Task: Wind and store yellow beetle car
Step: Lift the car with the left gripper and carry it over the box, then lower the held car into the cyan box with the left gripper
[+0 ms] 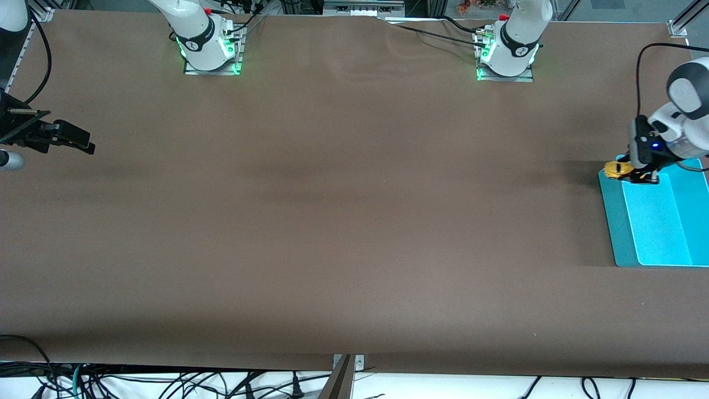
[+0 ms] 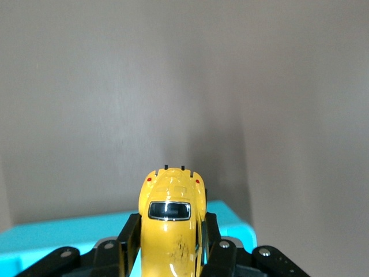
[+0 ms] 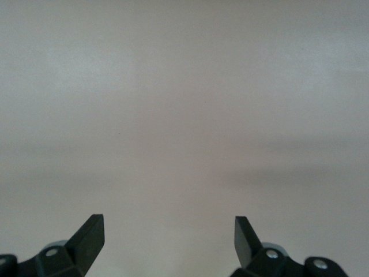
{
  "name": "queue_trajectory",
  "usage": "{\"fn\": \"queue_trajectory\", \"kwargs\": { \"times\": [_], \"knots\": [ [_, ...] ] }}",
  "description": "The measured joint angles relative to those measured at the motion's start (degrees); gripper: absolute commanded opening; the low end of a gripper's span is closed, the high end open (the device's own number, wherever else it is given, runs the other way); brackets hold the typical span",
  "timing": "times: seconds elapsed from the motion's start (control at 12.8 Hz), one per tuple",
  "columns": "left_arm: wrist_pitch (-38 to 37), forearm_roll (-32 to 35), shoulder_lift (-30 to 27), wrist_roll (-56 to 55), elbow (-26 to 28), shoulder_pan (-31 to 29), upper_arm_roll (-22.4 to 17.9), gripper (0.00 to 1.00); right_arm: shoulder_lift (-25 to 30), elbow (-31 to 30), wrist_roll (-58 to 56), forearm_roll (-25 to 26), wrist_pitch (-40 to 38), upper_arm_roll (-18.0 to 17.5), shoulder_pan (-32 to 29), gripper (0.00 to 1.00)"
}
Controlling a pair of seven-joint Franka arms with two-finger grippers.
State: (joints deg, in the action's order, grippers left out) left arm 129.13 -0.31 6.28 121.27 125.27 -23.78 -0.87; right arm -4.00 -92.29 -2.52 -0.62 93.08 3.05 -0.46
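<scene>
My left gripper is going to let go of the yellow beetle car on the turquoise bin's bottom (image 1: 645,208), near the bin's side that faces the middle of the table.
The yellow beetle car (image 1: 615,169) is held in my left gripper (image 1: 631,173), which is shut on it over the corner of the turquoise bin (image 1: 615,221) at the left arm's end of the table. In the left wrist view the car (image 2: 172,225) sits between the black fingers (image 2: 130,239), its rear window up, with the bin's rim (image 2: 52,236) below. My right gripper (image 1: 72,137) waits open and empty above the table at the right arm's end; its right wrist view shows the gripper (image 3: 169,231) over bare brown table.
The brown table (image 1: 332,210) stretches between both arms. The two arm bases (image 1: 207,50) stand along the edge farthest from the front camera. Cables hang below the near edge (image 1: 166,382).
</scene>
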Motion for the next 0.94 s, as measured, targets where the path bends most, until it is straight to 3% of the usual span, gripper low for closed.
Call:
{"fn": "queue_trajectory", "kwargs": {
  "times": [0.23,0.62,0.94],
  "knots": [
    [-0.1,0.0,4.0,5.2,-3.9,-3.9,-0.1,0.28,0.0,0.0,0.0,0.0,0.0,0.0,0.0,1.0],
    [0.0,0.0,17.9,8.5,-15.0,-9.4,-0.1,0.27,0.0,0.0,0.0,0.0,0.0,0.0,0.0,1.0],
    [0.7,-2.9,22.7,8.4,-17.8,-9.8,0.2,0.27,0.0,0.0,0.0,0.0,0.0,0.0,0.0,1.0]
  ]
}}
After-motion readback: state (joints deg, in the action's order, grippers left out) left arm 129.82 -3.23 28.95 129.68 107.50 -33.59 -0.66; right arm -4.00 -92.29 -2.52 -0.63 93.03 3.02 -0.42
